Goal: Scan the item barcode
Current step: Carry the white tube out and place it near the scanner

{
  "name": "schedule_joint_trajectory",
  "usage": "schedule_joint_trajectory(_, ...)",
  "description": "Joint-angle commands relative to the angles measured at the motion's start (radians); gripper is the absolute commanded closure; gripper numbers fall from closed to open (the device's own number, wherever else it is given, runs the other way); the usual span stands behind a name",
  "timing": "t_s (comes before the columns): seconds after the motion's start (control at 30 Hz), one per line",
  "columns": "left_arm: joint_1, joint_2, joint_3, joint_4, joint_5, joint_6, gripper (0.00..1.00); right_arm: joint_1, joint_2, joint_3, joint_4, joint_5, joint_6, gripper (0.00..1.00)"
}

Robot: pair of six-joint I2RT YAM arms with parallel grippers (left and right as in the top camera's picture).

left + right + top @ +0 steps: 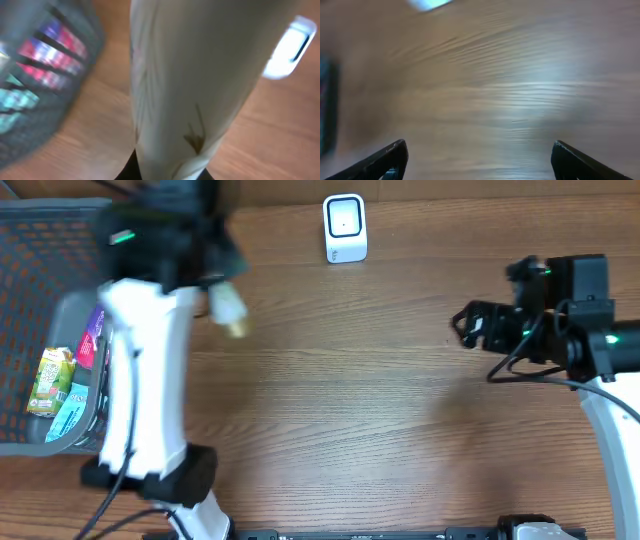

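Observation:
Next, my left gripper sets the item, still held above the table near the basket, down and lets go of it on the bare wood [388, 343] in front of the white barcode scanner.
My left gripper [212, 280] is shut on the item, a white tube with a gold cap [229, 309], and holds it above the table just right of the basket. The left wrist view is blurred, and the tube [200, 75] fills its centre with a small brown mark low on it; no barcode shows. The white barcode scanner [345, 227] stands at the back centre of the table, and the scanner [290, 47] also shows at the upper right past the tube. At the right side my right gripper [468, 326] hangs open over bare wood, its fingertips [395, 155] wide apart with nothing between them.
A dark mesh basket [30, 442] at the far left holds several colourful packets [52, 378]. The same basket [55, 115] sits left of the tube in the left wrist view. The wooden table [380, 410] spans the middle.

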Motion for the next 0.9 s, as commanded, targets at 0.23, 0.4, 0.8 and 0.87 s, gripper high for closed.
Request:
schedule_joint_trajectory(0.23, -0.297, 0.304, -0.227, 0.118, -0.013, -0.457, 0.96, -0.256, -0.005, 0.024, -0.03, 0.169, 0.251, 0.08)
schedule_joint_trajectory(0.4, -0.385, 0.449, -0.227, 0.218, 0.062, -0.462, 0.95, -0.274, -0.005, 0.023, -0.048, 0.169, 0.248, 0.08)
schedule_joint_trajectory(0.8, -0.491, 0.612, -0.224, 0.436, 0.117, -0.323, 0.64, -0.274, -0.004, 0.023, -0.051, 0.172, 0.248, 0.11)
schedule_joint_trajectory(0.87, -0.491, 0.61, -0.206, 0.449, 0.122, -0.265, 0.5, -0.274, -0.004, 0.023, -0.05, 0.172, 0.248, 0.11)
